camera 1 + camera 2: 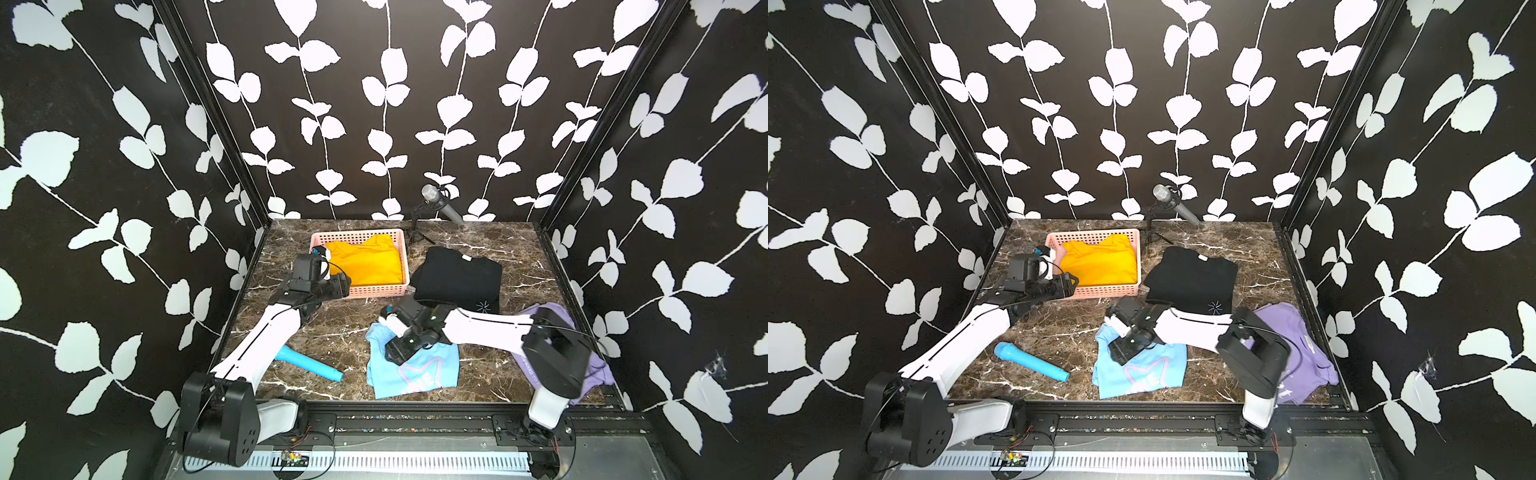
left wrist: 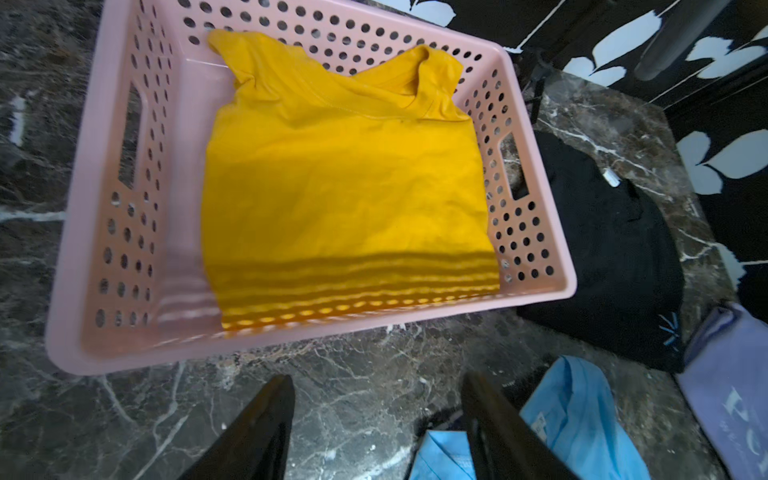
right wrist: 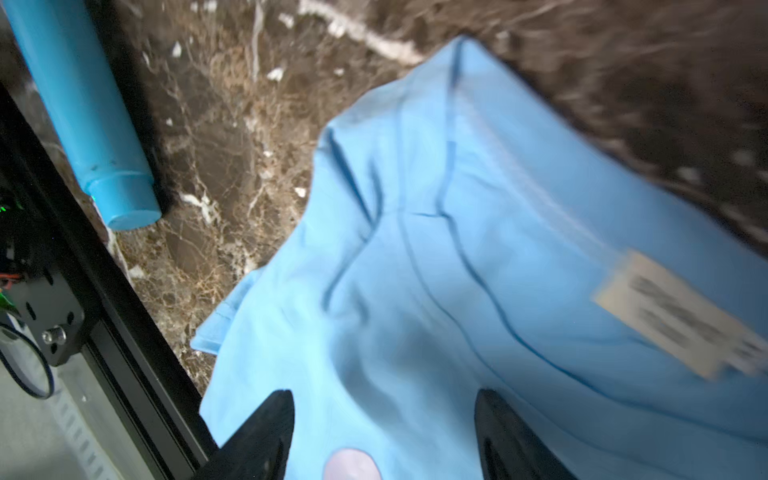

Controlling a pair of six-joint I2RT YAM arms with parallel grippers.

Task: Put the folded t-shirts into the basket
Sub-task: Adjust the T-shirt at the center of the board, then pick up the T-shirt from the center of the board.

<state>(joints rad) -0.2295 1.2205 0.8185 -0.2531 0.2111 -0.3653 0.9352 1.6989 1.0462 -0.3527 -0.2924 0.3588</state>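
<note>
The light blue t-shirt should be grabbed with my right gripper by its side edge [image 1: 456,347] facing the lavender t-shirt, up near the collar.
The pink basket [image 1: 400,253] stands at the back left of the table and holds the yellow folded t-shirt [image 1: 365,262]. The black t-shirt [image 1: 457,274] lies to its right, and the light blue one [image 1: 419,370] lies near the front. The lavender one [image 1: 1291,332] at the right is partly hidden by my right arm. My left gripper [image 2: 378,376] is open over bare marble, just in front of the basket [image 2: 124,345]. My right gripper [image 3: 384,392] hangs open close above the light blue t-shirt [image 3: 436,249], with nothing between its fingers.
A light blue tube [image 1: 311,365] lies at the front left of the marble table [image 1: 332,340]. A microphone on a small tripod [image 1: 432,199] stands behind the basket's right end. Patterned walls close in three sides, and a black rail [image 1: 415,419] runs along the front.
</note>
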